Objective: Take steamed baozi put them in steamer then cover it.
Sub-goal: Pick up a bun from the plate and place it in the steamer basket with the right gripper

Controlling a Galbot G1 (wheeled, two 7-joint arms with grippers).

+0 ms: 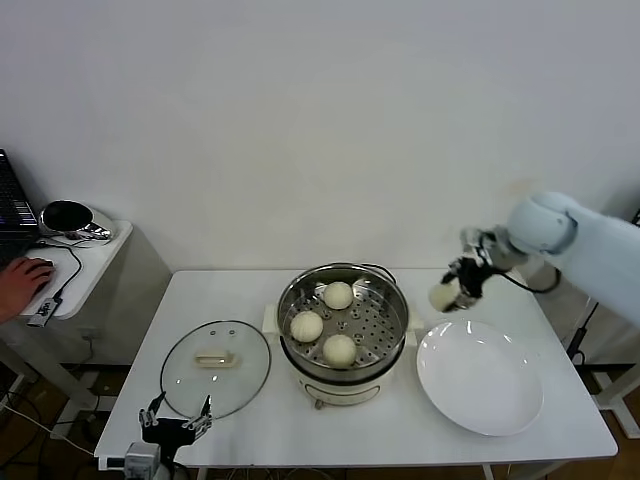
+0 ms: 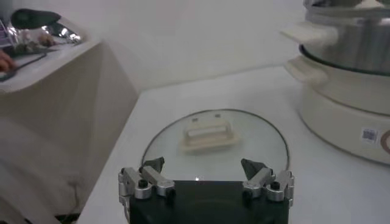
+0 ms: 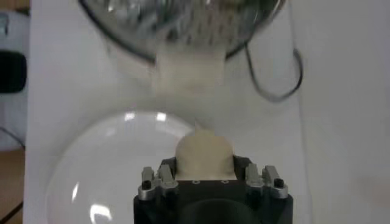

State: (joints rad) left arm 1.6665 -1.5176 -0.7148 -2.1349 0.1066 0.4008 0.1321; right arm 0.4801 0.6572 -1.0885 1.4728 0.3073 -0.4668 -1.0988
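Note:
My right gripper will let go of the baozi on the bare steamer's bottom [image 1: 367, 314] on the side toward the white plate.
Three creamy baozi [image 1: 338, 295] [image 1: 306, 326] [image 1: 340, 350] lie in the shiny steamer [image 1: 392, 293] on its white pot base. My right gripper [image 1: 450, 291] is shut on a fourth baozi [image 1: 443, 296] and holds it in the air between the steamer and the white plate [image 1: 480, 377]; in the right wrist view that baozi [image 3: 204, 155] sits between the jaws, above the plate's rim [image 3: 109, 140], with the steamer [image 3: 183, 24] beyond. My left gripper [image 1: 177, 421] is open and empty at the table's front edge, just short of the glass lid [image 1: 215, 385], which also shows in the left wrist view [image 2: 213, 137].
The lid's cream handle [image 1: 214, 358] faces up. A side table [image 1: 90, 255] at the left holds a dark bowl-like object [image 1: 66, 216], cables and a person's hand [image 1: 20, 280]. The pot's cord [image 3: 274, 73] lies behind the steamer.

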